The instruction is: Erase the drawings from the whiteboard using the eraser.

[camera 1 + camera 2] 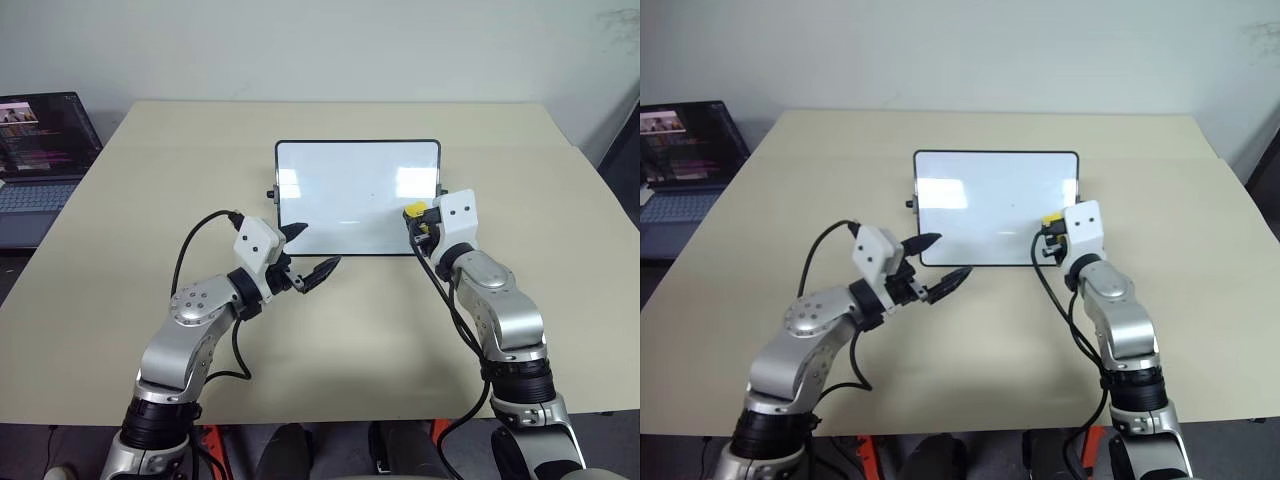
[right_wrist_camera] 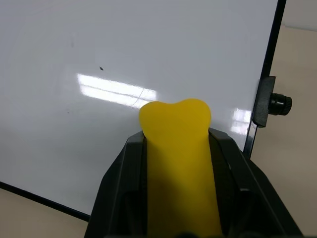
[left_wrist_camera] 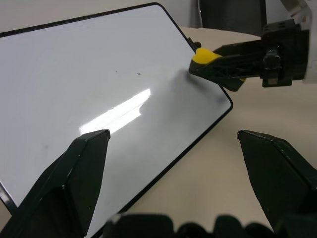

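The yellow eraser, now held at the board's lower corner, will be let go by my right gripper on the bare table [image 1: 466, 263] next to the whiteboard's lower corner nearest that gripper.
The whiteboard [image 1: 340, 190] stands tilted at the middle of the table, white and glossy in a thin black frame. The drawings are out of view: its face reads plain white apart from tiny dark specks [image 2: 101, 69]. My right gripper [image 1: 418, 224] is shut on the yellow eraser [image 1: 412, 210], which it holds at the board's lower right corner. The eraser's [image 2: 176, 144] rounded tip sticks out between the black fingers; I cannot tell whether it touches the board. My left gripper [image 1: 318, 247] is open with nothing in it, just in front of the board's lower left edge.
An open laptop [image 1: 40, 150] sits off the table's left side. A black knob [image 2: 280, 104] sticks out from the board's right edge. Bare beige table [image 1: 380, 330] lies between my arms and behind the board.
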Robot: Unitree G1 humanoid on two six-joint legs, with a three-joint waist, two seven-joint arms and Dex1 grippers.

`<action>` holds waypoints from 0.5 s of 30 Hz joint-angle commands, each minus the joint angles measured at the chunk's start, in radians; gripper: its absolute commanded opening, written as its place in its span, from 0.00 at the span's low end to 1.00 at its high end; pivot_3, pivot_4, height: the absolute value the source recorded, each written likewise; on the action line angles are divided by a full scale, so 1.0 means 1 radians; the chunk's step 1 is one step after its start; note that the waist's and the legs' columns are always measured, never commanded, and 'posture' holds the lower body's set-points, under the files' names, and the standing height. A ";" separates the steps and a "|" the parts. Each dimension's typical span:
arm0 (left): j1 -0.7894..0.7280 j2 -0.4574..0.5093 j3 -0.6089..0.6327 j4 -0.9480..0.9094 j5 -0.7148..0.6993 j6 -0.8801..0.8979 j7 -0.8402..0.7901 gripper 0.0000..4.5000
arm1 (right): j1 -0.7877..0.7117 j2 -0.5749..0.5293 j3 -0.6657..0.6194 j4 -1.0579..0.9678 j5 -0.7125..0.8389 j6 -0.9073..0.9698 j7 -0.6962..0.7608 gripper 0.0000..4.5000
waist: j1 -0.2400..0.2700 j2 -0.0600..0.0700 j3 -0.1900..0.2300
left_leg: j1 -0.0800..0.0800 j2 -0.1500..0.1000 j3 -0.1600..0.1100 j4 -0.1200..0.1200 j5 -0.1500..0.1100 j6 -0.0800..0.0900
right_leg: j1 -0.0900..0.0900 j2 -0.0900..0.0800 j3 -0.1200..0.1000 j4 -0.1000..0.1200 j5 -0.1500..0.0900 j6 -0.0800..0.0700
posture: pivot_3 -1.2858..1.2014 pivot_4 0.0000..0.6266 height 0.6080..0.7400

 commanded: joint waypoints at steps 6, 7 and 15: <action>-0.021 0.075 -0.002 -0.127 -0.193 0.142 -0.126 1.00 | 0.028 -0.051 -0.059 -0.151 0.009 0.102 -0.011 0.29 | 0.000 0.000 0.000 | 0.000 0.000 0.000 0.000 0.000 0.000 | 0.000 0.000 0.000 0.000 0.000 0.000 | 0.52 0.24 1.00; -0.022 0.086 -0.008 -0.132 -0.202 0.154 -0.138 1.00 | 0.033 -0.055 -0.064 -0.167 0.008 0.119 -0.014 0.29 | 0.000 0.000 0.000 | 0.000 0.000 0.000 0.000 0.000 0.000 | 0.000 0.000 0.000 0.000 0.000 0.000 | 0.52 0.24 1.00; -0.044 0.141 -0.026 -0.099 -0.223 0.170 -0.219 1.00 | 0.078 -0.083 -0.117 -0.278 -0.002 0.276 -0.048 0.29 | 0.000 0.000 0.000 | 0.000 0.000 0.000 0.000 0.000 0.000 | 0.000 0.000 0.000 0.000 0.000 0.000 | 0.52 0.24 1.00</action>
